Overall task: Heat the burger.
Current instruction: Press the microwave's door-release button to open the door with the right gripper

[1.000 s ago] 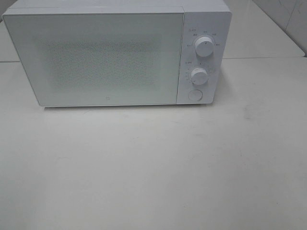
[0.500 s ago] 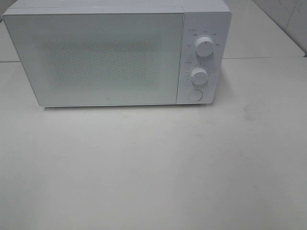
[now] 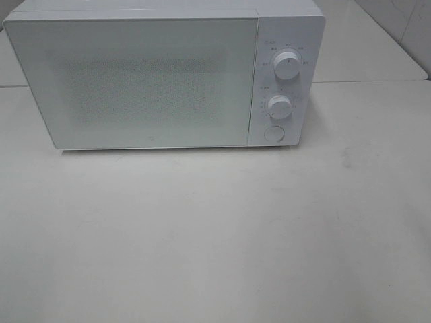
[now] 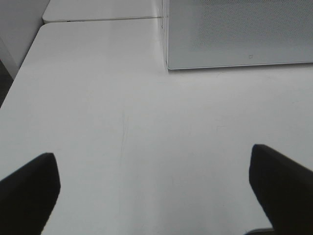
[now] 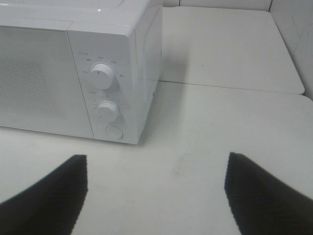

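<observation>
Next, my right gripper moves to the round button [image 3: 274, 134] [image 5: 114, 132] of the white microwave and closes just in front of it, so that it is ready to press.
The burger is out of view in every frame. A white microwave [image 3: 165, 74] stands at the back of the table with its door [image 3: 138, 84] shut. It has two knobs [image 3: 287, 66] and a round button [image 3: 273, 133] on its right panel. The microwave also shows in the right wrist view [image 5: 78, 68] and its lower door corner in the left wrist view [image 4: 234, 34]. My left gripper [image 4: 156, 196] is open and empty above the bare table. My right gripper [image 5: 156, 196] is open and empty, in front of the microwave's panel. Neither gripper shows in the high view.
The white table [image 3: 215, 229] runs in front of the microwave. A second table surface [image 5: 220, 44] lies behind, with a seam between them. The table's left edge [image 4: 19, 78] shows in the left wrist view. A tiled wall [image 3: 411, 27] stands at the far right.
</observation>
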`<state>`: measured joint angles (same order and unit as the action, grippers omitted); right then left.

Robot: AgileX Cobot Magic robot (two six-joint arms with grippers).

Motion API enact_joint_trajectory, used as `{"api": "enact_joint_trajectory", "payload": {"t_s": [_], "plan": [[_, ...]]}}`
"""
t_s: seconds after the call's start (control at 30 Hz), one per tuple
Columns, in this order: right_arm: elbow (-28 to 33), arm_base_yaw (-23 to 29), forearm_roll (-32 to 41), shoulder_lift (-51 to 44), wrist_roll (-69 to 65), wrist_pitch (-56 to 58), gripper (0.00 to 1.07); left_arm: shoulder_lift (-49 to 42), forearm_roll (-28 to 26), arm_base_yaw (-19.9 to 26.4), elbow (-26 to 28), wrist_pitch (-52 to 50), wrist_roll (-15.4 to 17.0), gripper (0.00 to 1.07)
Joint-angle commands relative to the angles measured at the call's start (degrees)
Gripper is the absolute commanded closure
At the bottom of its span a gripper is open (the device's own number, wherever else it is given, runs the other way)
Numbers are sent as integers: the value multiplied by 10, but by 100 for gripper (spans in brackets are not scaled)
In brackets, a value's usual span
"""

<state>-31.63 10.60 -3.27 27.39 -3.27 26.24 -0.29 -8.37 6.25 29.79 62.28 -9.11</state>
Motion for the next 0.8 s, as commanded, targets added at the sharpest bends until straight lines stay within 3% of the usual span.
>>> {"api": "enact_joint_trajectory", "payload": {"t_s": [0.03, 0.47, 0.57, 0.67, 0.73, 0.8], "plan": [[-5, -2, 0, 66, -4, -77, 32, -10, 0, 2, -1, -7, 2, 9], [-5, -2, -2, 236, -36, -272, 32, -10, 0, 2, -1, -7, 2, 9], [34, -2, -5, 298, -41, -404, 32, -10, 0, 2, -1, -7, 2, 9], [44, -2, -4, 308, -40, -434, 32, -10, 0, 2, -1, -7, 2, 9], [93, -2, -2, 350, -38, -570, 32, -10, 0, 2, -1, -7, 2, 9], [105, -2, 1, 358, -35, -604, 32, -10, 0, 2, -1, -7, 2, 9]]}}
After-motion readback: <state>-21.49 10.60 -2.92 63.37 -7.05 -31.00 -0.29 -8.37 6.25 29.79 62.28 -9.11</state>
